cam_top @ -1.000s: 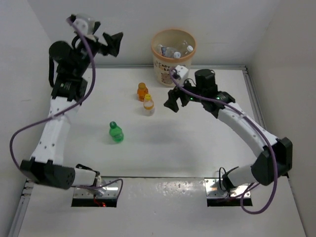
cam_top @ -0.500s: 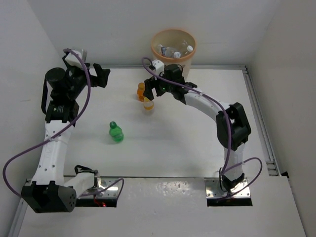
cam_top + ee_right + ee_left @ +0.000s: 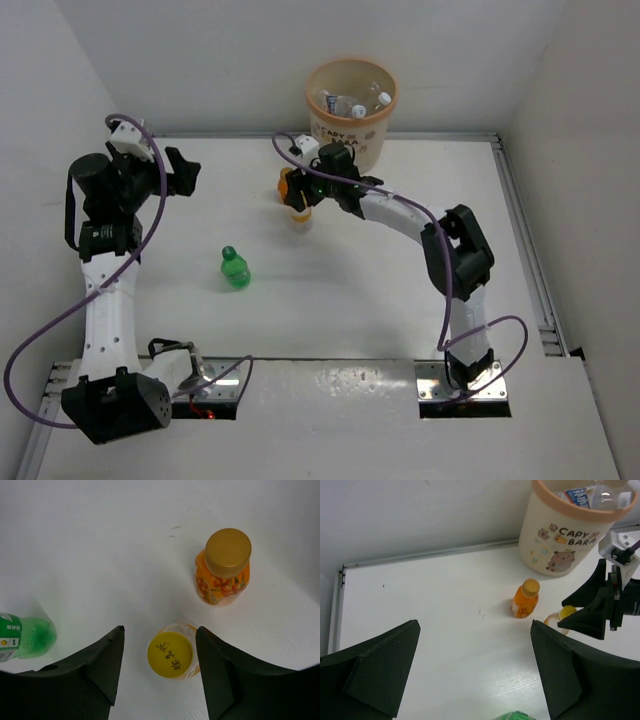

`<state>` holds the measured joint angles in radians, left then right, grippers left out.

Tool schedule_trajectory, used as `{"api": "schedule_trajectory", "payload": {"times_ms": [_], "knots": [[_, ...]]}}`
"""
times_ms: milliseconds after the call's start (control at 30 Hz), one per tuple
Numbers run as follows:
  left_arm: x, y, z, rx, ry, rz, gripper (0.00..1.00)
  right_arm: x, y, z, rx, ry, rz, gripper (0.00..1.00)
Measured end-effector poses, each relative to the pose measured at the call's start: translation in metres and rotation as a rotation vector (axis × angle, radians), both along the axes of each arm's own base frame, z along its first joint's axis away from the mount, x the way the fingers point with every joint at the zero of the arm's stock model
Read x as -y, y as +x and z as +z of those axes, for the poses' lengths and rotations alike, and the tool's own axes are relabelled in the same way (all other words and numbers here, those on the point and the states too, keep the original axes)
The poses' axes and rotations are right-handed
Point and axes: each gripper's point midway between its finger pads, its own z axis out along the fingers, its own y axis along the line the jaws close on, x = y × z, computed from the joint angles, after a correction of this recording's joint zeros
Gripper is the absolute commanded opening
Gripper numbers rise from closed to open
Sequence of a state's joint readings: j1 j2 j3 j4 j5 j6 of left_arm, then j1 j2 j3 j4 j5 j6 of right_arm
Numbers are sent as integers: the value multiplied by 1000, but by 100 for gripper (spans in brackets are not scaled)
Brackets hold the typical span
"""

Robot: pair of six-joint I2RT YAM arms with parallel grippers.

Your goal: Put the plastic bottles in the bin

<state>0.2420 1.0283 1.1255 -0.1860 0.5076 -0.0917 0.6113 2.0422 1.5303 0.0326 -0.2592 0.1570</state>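
Note:
Next, I move my left gripper over to the green bottle and close it on the green bottle's cap point(image 3: 229, 252), since the orange bottle stays standing for now.
The beige bin point(image 3: 330, 122) point(image 3: 547, 540) stands at the back wall with several clear plastic bottles inside. Three bottles stand on the table: an orange one point(image 3: 287, 183) point(image 3: 223, 566) point(image 3: 525, 599), a yellow-capped one point(image 3: 301, 218) point(image 3: 170, 654) point(image 3: 561, 616) and a green one point(image 3: 235, 268) point(image 3: 24, 637) point(image 3: 516, 715). My right gripper point(image 3: 303, 196) point(image 3: 160, 629) point(image 3: 592, 607) is open and straddles the yellow-capped bottle; its right finger is almost against the bottle, and a gap shows at the left finger. My left gripper point(image 3: 185, 170) point(image 3: 475, 625) hangs open and empty at the back left, well away from the bottles.
White walls close the table in at the left, back and right. A metal rail point(image 3: 520, 215) runs along the table's right edge. The right arm point(image 3: 400, 212) arches across the table in front of the bin.
My right arm has swung left from beside the bin to over the yellow-capped bottle, and its jaws have narrowed around it. The left gripper has moved down and to the left.

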Motion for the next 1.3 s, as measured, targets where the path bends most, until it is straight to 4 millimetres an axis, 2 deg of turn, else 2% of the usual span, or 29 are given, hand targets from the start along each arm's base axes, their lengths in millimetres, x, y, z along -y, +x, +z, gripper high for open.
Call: {"api": "schedule_trajectory", "payload": {"times_ms": [167,233,367,567,600,633,667,700,767,800,867,900,967,1000,1033,1067,1133,1200,1300], "knots": [[-14,-10,-22,-63,-27,23,100,2,3,-19,-15,-26,-5,51],[-15,-13,-23,-68,-34,21,100,5,4,-25,-18,-38,-9,40],[-17,-18,-22,-64,-41,16,100,5,9,-20,14,-28,-9,26],[-16,-21,-30,-79,-53,2,100,13,8,-12,-20,-23,-2,13],[-15,-21,-33,-85,-55,-1,100,14,12,-3,-19,-10,-5,11],[-14,-21,-37,-93,-59,-8,100,17,24,18,0,18,-17,7],[-14,-21,-39,-96,-61,-10,100,19,31,30,18,36,-27,7],[-13,-22,-43,-103,-65,-14,100,24,46,57,59,66,-49,6],[-11,-22,-51,-119,-77,-22,100,39,81,129,196,141,-108,4],[-10,-22,-54,-125,-83,-27,100,53,100,181,305,194,-150,3],[-9,-23,-57,-131,-90,-34,100,83,121,267,504,284,-223,2],[-9,-22,-58,-127,-91,-35,100,104,127,312,628,333,-279,0],[-8,-22,-59,-126,-94,-38,100,142,129,365,779,375,-361,0],[-8,-22,-60,-123,-94,-38,100,156,129,382,845,387,-395,0],[-8,-21,-60,-121,-94,-40,100,166,129,396,904,399,-423,0],[-8,-21,-61,-121,-96,-41,100,171,131,402,941,405,-442,0],[-8,-20,-63,-122,-101,-42,99,176,141,399,985,404,-470,0],[-8,-19,-64,-123,-105,-43,99,178,159,380,983,390,-490,0],[-9,-18,-65,-127,-108,-40,99,178,195,325,901,359,-512,0]]}}
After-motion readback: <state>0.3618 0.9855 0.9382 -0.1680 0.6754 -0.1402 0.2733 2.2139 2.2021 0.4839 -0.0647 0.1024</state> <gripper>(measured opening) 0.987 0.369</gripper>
